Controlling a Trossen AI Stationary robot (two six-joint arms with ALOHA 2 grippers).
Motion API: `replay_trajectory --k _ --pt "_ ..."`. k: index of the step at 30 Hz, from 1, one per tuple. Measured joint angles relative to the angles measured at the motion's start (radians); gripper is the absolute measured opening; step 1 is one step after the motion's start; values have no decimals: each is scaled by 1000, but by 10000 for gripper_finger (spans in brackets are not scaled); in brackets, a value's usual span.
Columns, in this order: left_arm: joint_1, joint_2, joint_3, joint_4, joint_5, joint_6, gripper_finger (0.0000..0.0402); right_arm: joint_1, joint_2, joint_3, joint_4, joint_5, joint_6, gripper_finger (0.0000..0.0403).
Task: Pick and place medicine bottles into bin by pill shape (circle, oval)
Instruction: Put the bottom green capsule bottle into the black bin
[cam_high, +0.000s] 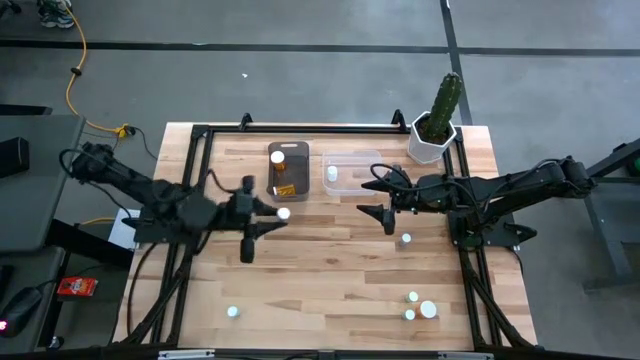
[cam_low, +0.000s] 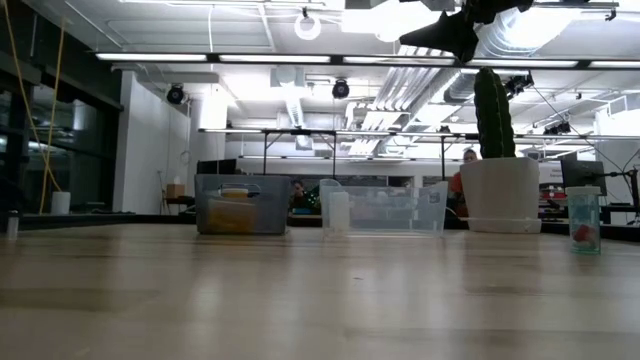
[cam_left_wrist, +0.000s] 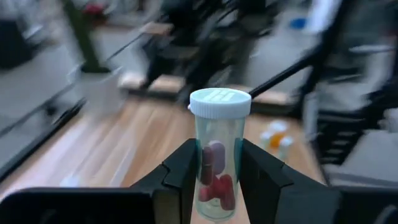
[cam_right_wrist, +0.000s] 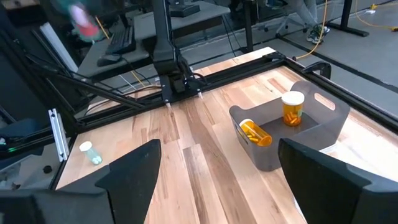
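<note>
I will use my left gripper to set the clear medicine bottle, now held over the table's middle, down in the grey bin (cam_high: 294, 170) next to the upright amber bottle.
My left gripper (cam_high: 272, 214) is over the table's middle, just near of the grey bin (cam_high: 289, 170), and is shut on a clear medicine bottle (cam_left_wrist: 217, 162) with a white cap (cam_high: 284, 213) and red and pink oval pills. My right gripper (cam_high: 383, 198) is open and empty, near the clear bin (cam_high: 352, 172). The grey bin holds two amber bottles, one upright (cam_right_wrist: 292, 107) and one lying down (cam_right_wrist: 255, 132). The clear bin holds a white bottle (cam_high: 331, 174). Loose bottles stand on the table (cam_high: 406, 238), (cam_high: 421, 305), (cam_high: 232, 312). My left gripper pinches the clear bottle's lower body (cam_left_wrist: 200, 177) between its two fingers, one on each side. The fingers lie level and come from the table's left. The bottle stands upright in the hold, with its cap (cam_left_wrist: 219, 102) above the fingertips.
A white pot with a green cactus (cam_high: 435, 125) stands at the far right corner, beside the clear bin. A black frame (cam_high: 300, 128) runs along the table's edges. Another bottle (cam_right_wrist: 90, 152) stands upright on the wood in the right wrist view.
</note>
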Motion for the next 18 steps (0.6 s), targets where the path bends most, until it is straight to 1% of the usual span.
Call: replay_trajectory --k 4,7,10,11,13,18 --pt "143 34 0 174 208 115 90 0 0 0 10 0 -4 317" --pt "232 64 0 260 346 121 90 1 0 0 28 -1 -30 317" --pt "289 99 0 331 464 93 90 1 0 0 36 -1 -49 317" --pt "301 109 0 343 492 82 90 1 0 0 36 -1 -49 317" --pt "315 126 0 365 516 68 90 1 0 0 36 -1 -49 317" --pt "319 130 0 365 513 62 90 1 0 0 36 -1 -49 317"
